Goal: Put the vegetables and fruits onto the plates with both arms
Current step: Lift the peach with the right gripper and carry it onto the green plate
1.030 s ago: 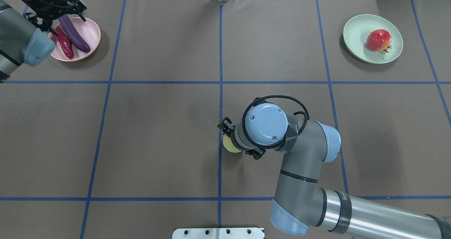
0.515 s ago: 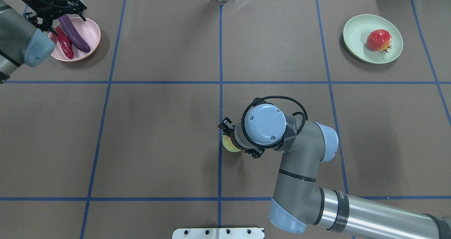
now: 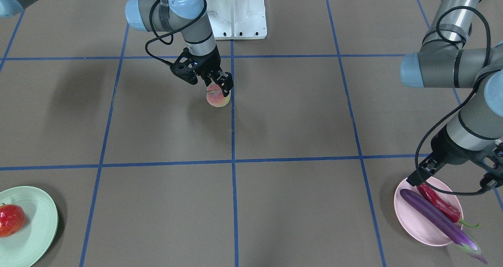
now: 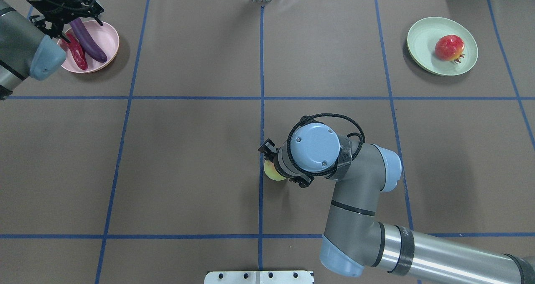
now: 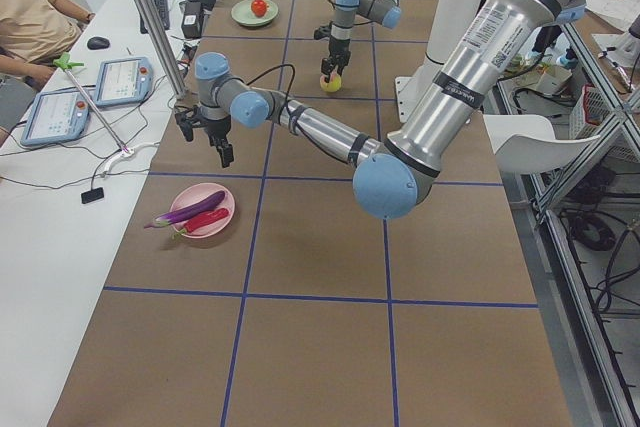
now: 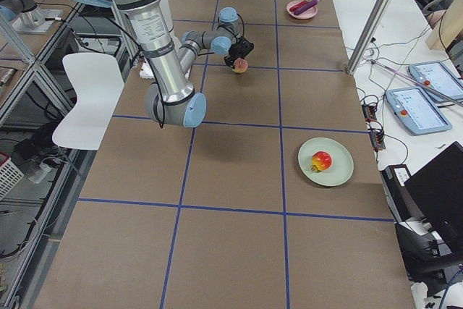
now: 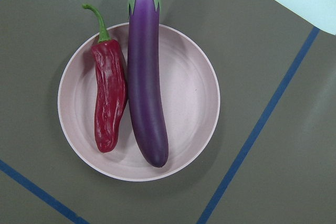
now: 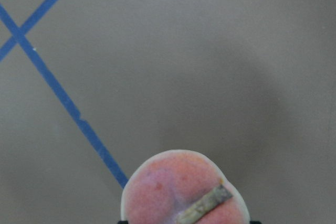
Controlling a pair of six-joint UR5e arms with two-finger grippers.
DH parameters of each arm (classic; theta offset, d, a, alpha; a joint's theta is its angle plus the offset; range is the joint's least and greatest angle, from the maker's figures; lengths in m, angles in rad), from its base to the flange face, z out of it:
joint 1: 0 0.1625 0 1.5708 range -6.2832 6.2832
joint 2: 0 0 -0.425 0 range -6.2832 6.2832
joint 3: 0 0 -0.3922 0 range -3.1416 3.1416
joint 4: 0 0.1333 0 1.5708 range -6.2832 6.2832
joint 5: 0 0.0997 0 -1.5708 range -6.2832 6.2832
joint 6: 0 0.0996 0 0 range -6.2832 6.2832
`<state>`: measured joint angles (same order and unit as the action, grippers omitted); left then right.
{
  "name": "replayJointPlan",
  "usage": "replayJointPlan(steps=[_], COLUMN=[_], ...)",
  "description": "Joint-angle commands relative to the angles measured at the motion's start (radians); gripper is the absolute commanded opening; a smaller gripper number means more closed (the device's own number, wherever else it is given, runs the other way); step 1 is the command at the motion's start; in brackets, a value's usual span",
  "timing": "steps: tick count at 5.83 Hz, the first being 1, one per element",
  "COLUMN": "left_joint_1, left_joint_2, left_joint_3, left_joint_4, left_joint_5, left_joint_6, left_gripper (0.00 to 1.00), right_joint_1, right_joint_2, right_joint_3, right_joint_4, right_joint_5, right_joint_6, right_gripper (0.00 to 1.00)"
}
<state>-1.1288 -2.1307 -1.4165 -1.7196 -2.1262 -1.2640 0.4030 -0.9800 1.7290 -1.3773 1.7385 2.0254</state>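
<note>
My right gripper needs to let go of the peach on the mint green plate (image 3: 9, 256) beside the red-orange fruit, away from the white base block.
The pink-yellow peach (image 3: 218, 98) sits near the middle of the table by a blue tape line. My right gripper (image 3: 218, 87) is shut on it, a finger on each side; the peach also shows in the right wrist view (image 8: 173, 192) and the overhead view (image 4: 271, 173). The purple eggplant (image 7: 147, 87) and red chili pepper (image 7: 109, 103) lie side by side on the pink plate (image 7: 189, 93). My left gripper (image 3: 451, 179) hovers open and empty above that plate (image 3: 408, 216). The red-orange pomegranate-like fruit (image 4: 449, 47) rests on the mint green plate (image 4: 422, 37).
The white base block (image 3: 235, 11) stands at the robot's side of the table. Blue tape lines divide the brown table into squares. The eggplant's calyx end (image 3: 471, 251) overhangs the pink plate's rim.
The right arm has shifted a little to the left with the peach in its jaws. The left arm has edged slightly further over the pink plate. The fruits and vegetables on the plates have not moved.
</note>
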Motion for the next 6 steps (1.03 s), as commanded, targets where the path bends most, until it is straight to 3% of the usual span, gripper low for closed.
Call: replayJointPlan(steps=[1,2,4,5,6], left_joint_1=[0.001,0.001,0.027,0.05,0.091], left_joint_2=[0.0,0.0,0.0,-0.002,-0.002], left_joint_3=[-0.009,-0.021,-0.08,-0.093,-0.117], left_joint_4=[0.0,0.012,0.078,0.078,0.08], left_joint_5=[0.0,-0.001,0.0,0.005,0.037], left_joint_6=[-0.002,-0.005,-0.027,-0.059,-0.102], left_gripper=[1.0,1.0,1.0,1.0,1.0], right_joint_1=[0.029,0.143,0.366,0.507,0.584], right_joint_2=[-0.002,-0.041,-0.088,-0.076,-0.018], right_joint_3=[0.012,0.053,0.023,-0.085,-0.253], right_joint_4=[-0.002,-0.025,-0.063,-0.086,-0.082], right_joint_5=[0.012,0.133,0.196,0.243,0.234], right_joint_6=[-0.001,-0.038,-0.338,-0.561,-0.717], right_gripper=[0.0,0.0,0.0,0.0,0.0])
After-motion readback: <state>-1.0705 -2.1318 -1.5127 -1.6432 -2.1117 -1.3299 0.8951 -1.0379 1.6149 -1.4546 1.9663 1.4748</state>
